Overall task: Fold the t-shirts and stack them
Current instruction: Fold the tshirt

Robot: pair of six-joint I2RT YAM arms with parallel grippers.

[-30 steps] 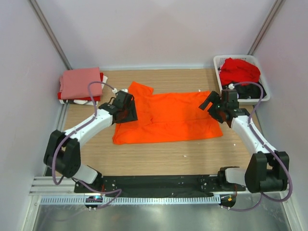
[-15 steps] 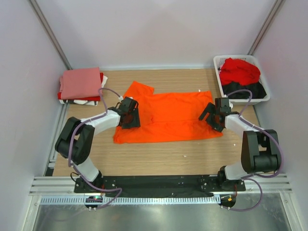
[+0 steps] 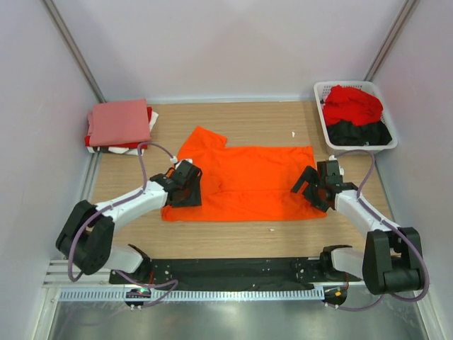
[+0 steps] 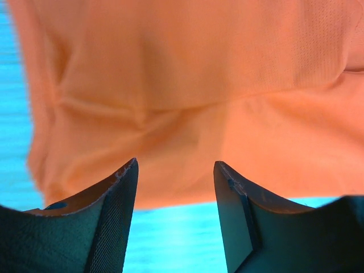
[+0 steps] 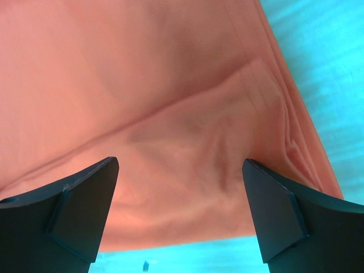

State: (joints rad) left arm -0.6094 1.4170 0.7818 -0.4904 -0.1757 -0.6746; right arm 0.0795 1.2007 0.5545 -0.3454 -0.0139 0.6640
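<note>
The far corner [image 3: 310, 148] of the bright orange t-shirt, nearest the white basket, is the next spot my right gripper needs to go to and close on.
The bright orange t-shirt [image 3: 244, 180] lies spread flat in the middle of the table, one sleeve pointing to the back left. My left gripper [image 3: 185, 191] is over its near left corner and my right gripper [image 3: 313, 188] is over its near right corner. In the left wrist view the gripper [image 4: 176, 165] is open and empty, with the orange cloth [image 4: 187, 85] ahead and its near hem between the fingers. In the right wrist view the gripper [image 5: 180, 162] is wide open and empty over the cloth [image 5: 170, 96]. A salmon-pink shirt [image 3: 119, 122] tops a folded stack at the back left.
A white slatted basket [image 3: 362, 146] at the back right holds a red shirt [image 3: 352, 103] and a black shirt [image 3: 357, 132]. Red and white cloth shows under the pink stack. Side walls stand close on both sides.
Both grippers have moved toward the near edge, and the orange shirt has shifted that way with them and lies flatter.
</note>
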